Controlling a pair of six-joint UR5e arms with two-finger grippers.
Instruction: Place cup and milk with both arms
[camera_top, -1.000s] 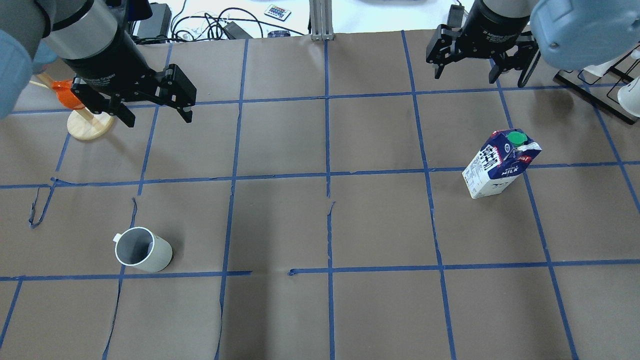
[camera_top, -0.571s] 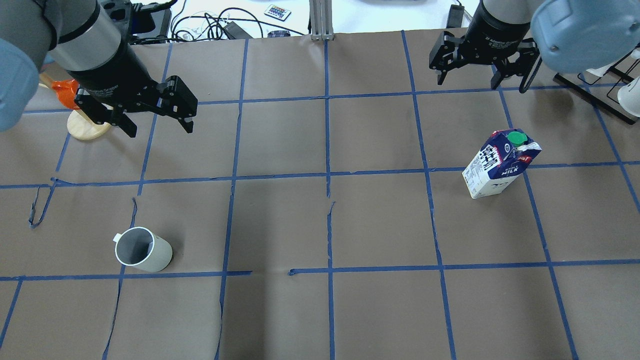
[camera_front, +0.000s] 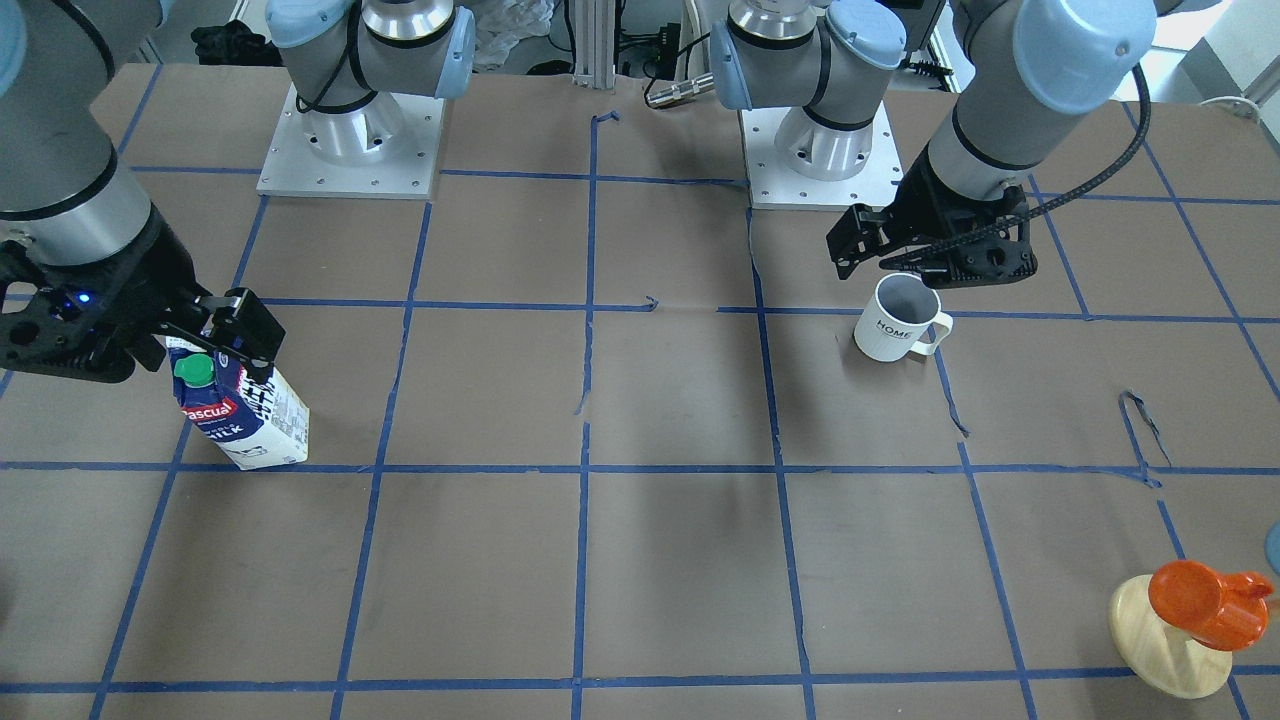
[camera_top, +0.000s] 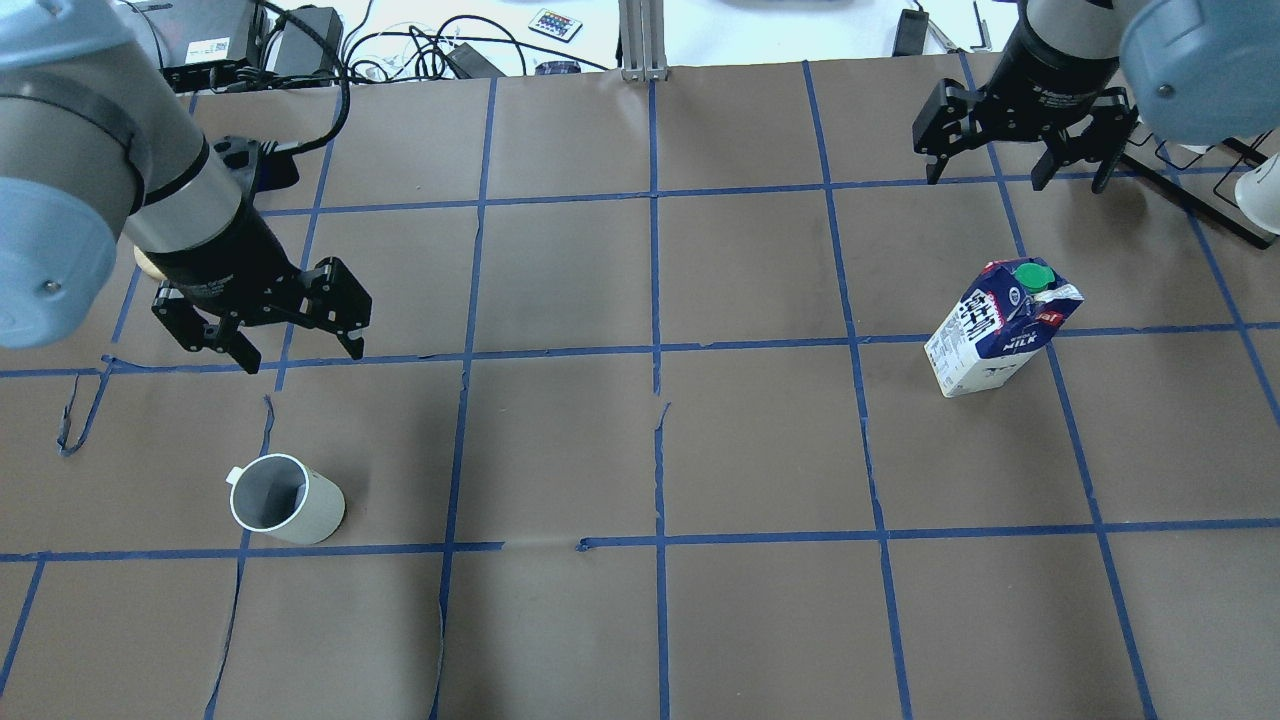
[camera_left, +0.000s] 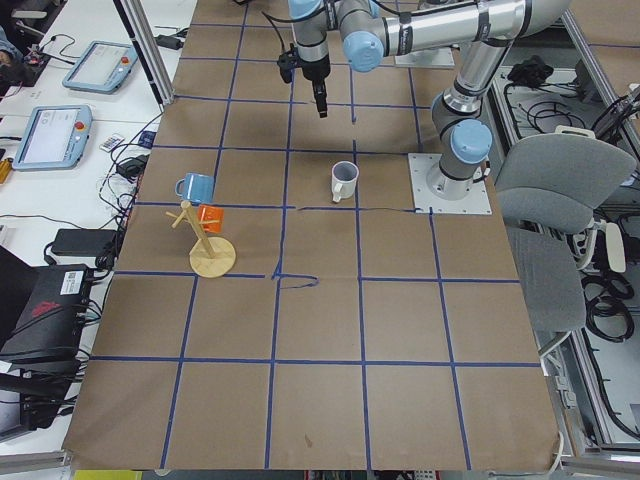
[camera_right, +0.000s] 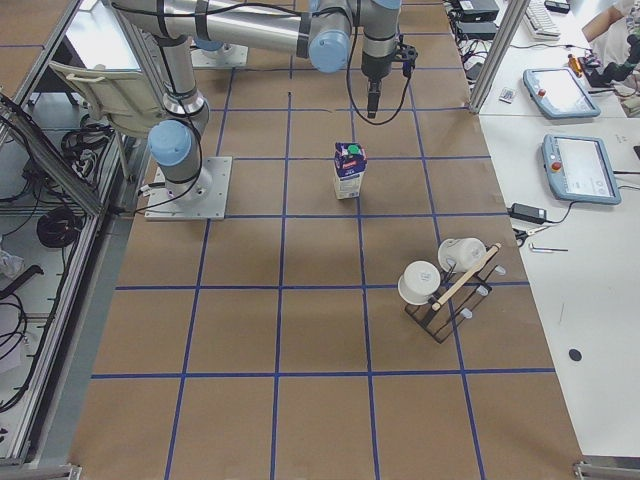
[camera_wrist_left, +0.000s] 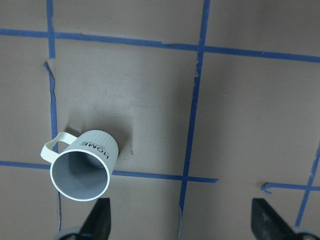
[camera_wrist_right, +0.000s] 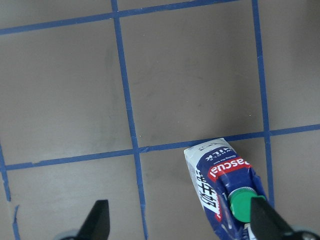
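I move my right gripper down to the milk carton next and close it on its top end (camera_front: 221, 364) (camera_wrist_right: 235, 212) beside the green cap.
The cup (camera_top: 285, 500), a smooth white mug marked "HOME", stands upright at the near left; it also shows in the front view (camera_front: 895, 320) and the left wrist view (camera_wrist_left: 82, 165). My left gripper (camera_top: 300, 358) is open and empty, above the table just beyond the cup (camera_front: 925, 272). The milk (camera_top: 1000, 328), a blue and white carton with a green cap, stands upright on the right; it also shows in the front view (camera_front: 240, 410) and the right wrist view (camera_wrist_right: 225, 187). My right gripper (camera_top: 1015, 180) is open and empty, high beyond the carton.
A wooden stand with an orange cup (camera_front: 1180, 620) sits at the far left, partly hidden by my left arm in the overhead view. A black rack with white cups (camera_right: 445, 285) stands at the far right. Cables and devices (camera_top: 420, 45) lie past the table's far edge.
My left gripper has moved toward the robot, away from the wooden stand and closer to the cup. My right gripper has shifted to the right. Cup and milk have not moved.
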